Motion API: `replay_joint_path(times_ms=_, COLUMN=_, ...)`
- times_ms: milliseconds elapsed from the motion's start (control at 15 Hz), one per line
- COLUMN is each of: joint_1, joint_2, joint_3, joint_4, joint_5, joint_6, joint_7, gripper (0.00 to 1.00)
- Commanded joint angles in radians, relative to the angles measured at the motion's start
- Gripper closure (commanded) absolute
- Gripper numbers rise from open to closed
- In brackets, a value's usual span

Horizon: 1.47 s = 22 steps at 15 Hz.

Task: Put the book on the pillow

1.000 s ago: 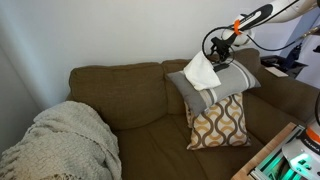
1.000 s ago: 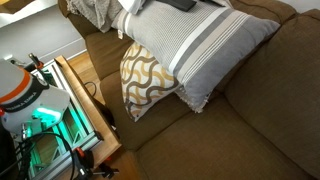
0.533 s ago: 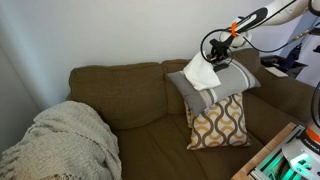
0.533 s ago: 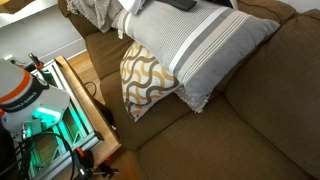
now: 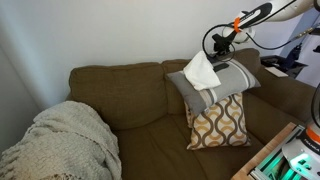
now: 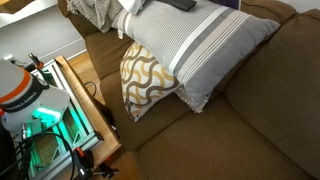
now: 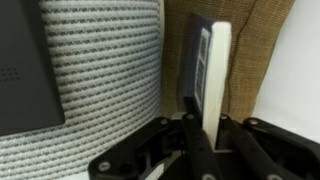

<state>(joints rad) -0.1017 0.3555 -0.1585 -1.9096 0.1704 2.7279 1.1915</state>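
Note:
My gripper needs to let go of the book on the upper edge of the grey ribbed pillow [image 5: 232,65], next to the white peaked shape.
In the wrist view my gripper [image 7: 205,118] is shut on the book [image 7: 205,60], which stands on edge. Its dark purplish cover faces left and its white page edge faces right. The book stands between the grey ribbed pillow [image 7: 100,70] and the brown sofa back [image 7: 255,50]. In an exterior view the gripper [image 5: 216,46] hangs just over the pillow [image 5: 228,80], right above a white peaked shape [image 5: 202,70]. In an exterior view the pillow [image 6: 200,45] lies tilted across the sofa with pale bands on it.
A dark flat slab [image 7: 22,60] lies on the pillow, also visible in an exterior view [image 6: 180,5]. A tan-and-white wavy cushion [image 5: 220,122] leans under the pillow. A knitted blanket [image 5: 65,140] covers one sofa end. A wooden unit with green lights [image 6: 80,100] stands beside the sofa.
The jaws have closed onto the book. The arm and the white peaked shape have shifted only slightly.

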Motion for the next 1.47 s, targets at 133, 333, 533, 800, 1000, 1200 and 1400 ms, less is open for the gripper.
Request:
replay_joint_path(times_ms=133, joint_1=-0.003, joint_2=-0.25, joint_3=-0.019, joint_4=-0.155, joint_5=0.032, joint_6=0.105, joint_7=-0.039, gripper=0.97)
replay_joint_path(times_ms=333, joint_1=-0.042, joint_2=-0.416, joint_3=0.039, joint_4=-0.285, joint_5=0.2, joint_6=0.175, joint_7=-0.218, gripper=0.97)
replay_joint_path(times_ms=533, joint_1=-0.007, joint_2=-0.566, joint_3=0.011, joint_4=-0.417, joint_5=0.404, joint_6=0.268, joint_7=-0.408, gripper=0.97)
replay_joint_path(times_ms=800, joint_1=0.031, joint_2=-0.687, joint_3=-0.054, joint_4=-0.564, joint_5=0.54, joint_6=0.365, joint_7=-0.539, gripper=0.97)
replay_joint_path(times_ms=1000, joint_1=0.096, joint_2=-0.706, joint_3=-0.127, joint_4=-0.618, joint_5=0.623, joint_6=0.36, joint_7=-0.605, gripper=0.97)
replay_joint_path(times_ms=1200, joint_1=0.22, joint_2=-0.73, joint_3=-0.236, joint_4=-0.624, joint_5=0.748, joint_6=0.353, joint_7=-0.736, gripper=0.97)
replay_joint_path(times_ms=1400, joint_1=0.195, joint_2=-0.685, joint_3=-0.216, joint_4=-0.608, joint_5=0.729, joint_6=0.348, joint_7=-0.695, gripper=0.9)
